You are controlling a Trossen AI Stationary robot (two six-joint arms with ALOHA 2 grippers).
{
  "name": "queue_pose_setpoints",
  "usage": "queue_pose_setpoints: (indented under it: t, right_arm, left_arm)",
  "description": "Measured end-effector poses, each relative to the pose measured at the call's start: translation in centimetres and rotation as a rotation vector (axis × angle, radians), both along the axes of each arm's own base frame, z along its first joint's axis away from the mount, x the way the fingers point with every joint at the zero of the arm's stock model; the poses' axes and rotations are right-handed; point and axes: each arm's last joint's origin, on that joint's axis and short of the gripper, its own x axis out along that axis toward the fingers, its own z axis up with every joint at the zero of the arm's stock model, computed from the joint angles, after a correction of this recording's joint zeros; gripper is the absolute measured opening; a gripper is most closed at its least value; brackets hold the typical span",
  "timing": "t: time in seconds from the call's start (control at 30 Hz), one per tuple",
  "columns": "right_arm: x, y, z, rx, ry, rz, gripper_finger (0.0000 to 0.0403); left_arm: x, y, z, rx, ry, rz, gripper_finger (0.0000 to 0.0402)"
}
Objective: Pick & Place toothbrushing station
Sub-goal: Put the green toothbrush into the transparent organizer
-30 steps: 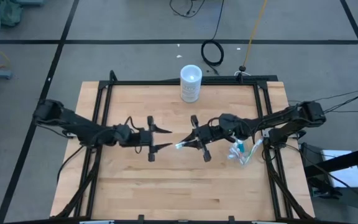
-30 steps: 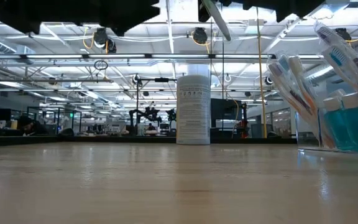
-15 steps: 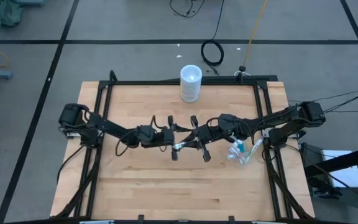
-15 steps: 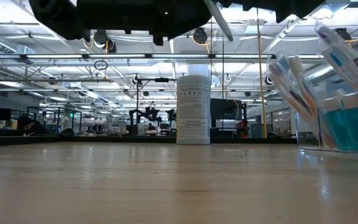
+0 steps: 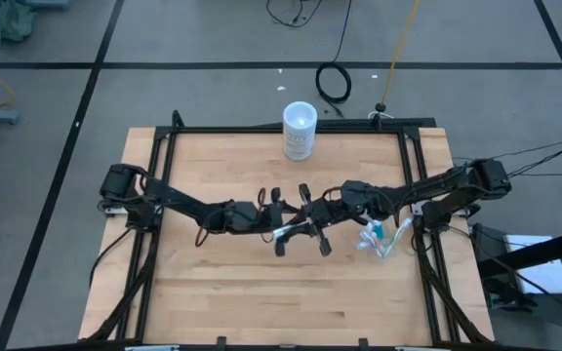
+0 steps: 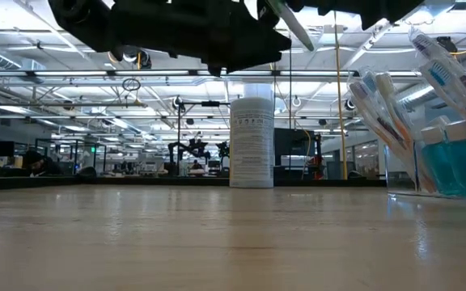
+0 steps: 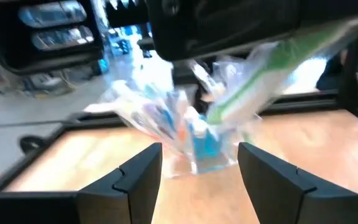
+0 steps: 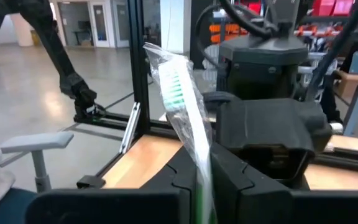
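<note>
My left gripper will hold the toothbrush still, since its handle slants in my right gripper, while my right gripper takes it closer to the bristles (image 8: 192, 116).
My right gripper (image 5: 301, 225) is above the table's middle, shut on a pale toothbrush (image 8: 180, 106) with green bristles in a clear wrapper. The toothbrush also shows in the left wrist view (image 7: 263, 78) and in the low view (image 6: 292, 23). My left gripper (image 5: 282, 223) is open, facing the right gripper. Its fingers (image 7: 135, 180) are below the toothbrush's head end. The clear cup (image 5: 380, 237) with several toothbrushes and teal tubes stands on the table at the right, and also shows in the low view (image 6: 439, 162). My right gripper pinches the toothbrush's handle (image 8: 200, 163) between its two fingers. The fingers are level and point toward the table's left. The head end with the green bristles (image 8: 174, 87) sticks out beyond the fingertips. The toothbrush is lifted clear of the table.
A frosted cylindrical container with a white lid (image 5: 300, 130) stands at the table's far edge, near the middle; it also shows in the low view (image 6: 252, 141). A black frame (image 5: 281, 128) runs around the tabletop. Bare wood lies toward the near edge (image 5: 281, 292).
My left gripper has gone toward the table's right, up to my right gripper, and its open fingers are now beneath the toothbrush. My right gripper and the toothbrush have kept still.
</note>
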Motion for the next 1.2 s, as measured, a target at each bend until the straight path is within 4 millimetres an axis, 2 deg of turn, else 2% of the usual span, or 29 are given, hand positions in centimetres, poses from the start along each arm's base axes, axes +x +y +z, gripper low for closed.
queue_pose_setpoints:
  t: [0.23,0.43,0.7,0.83,0.93,1.1,1.2]
  right_arm:
    - [-0.2,0.1,0.2,-0.001,0.003,0.008,0.0013]
    - [-0.1,-0.1,0.2,-0.008,-0.007,-0.010,0.0011]
    - [-0.1,0.0,0.4,-0.003,-0.029,0.001,0.0021]
    - [-0.1,0.0,0.5,-0.021,-0.045,-0.010,0.0011]
    - [-0.1,-0.1,0.6,-0.045,-0.065,-0.027,0.0010]
    - [-0.1,0.1,0.6,-0.051,-0.062,-0.021,0.0026]
    - [-0.1,0.1,0.5,-0.052,-0.058,-0.020,0.0022]
  left_arm:
    - [-0.2,-1.1,0.2,-0.026,-0.006,-0.050,0.0218]
    - [-0.4,-1.9,1.2,-0.012,-0.100,-0.077,0.0218]
    - [-0.4,-1.6,1.3,-0.001,-0.116,-0.045,0.0218]
    - [-0.4,-1.6,1.6,-0.006,-0.140,-0.043,0.0213]
    - [-0.4,-1.5,1.8,-0.009,-0.158,-0.040,0.0190]
    - [-0.3,-1.1,1.7,-0.009,-0.155,-0.024,0.0127]
    - [-0.3,-1.1,1.6,-0.005,-0.142,-0.026,0.0093]
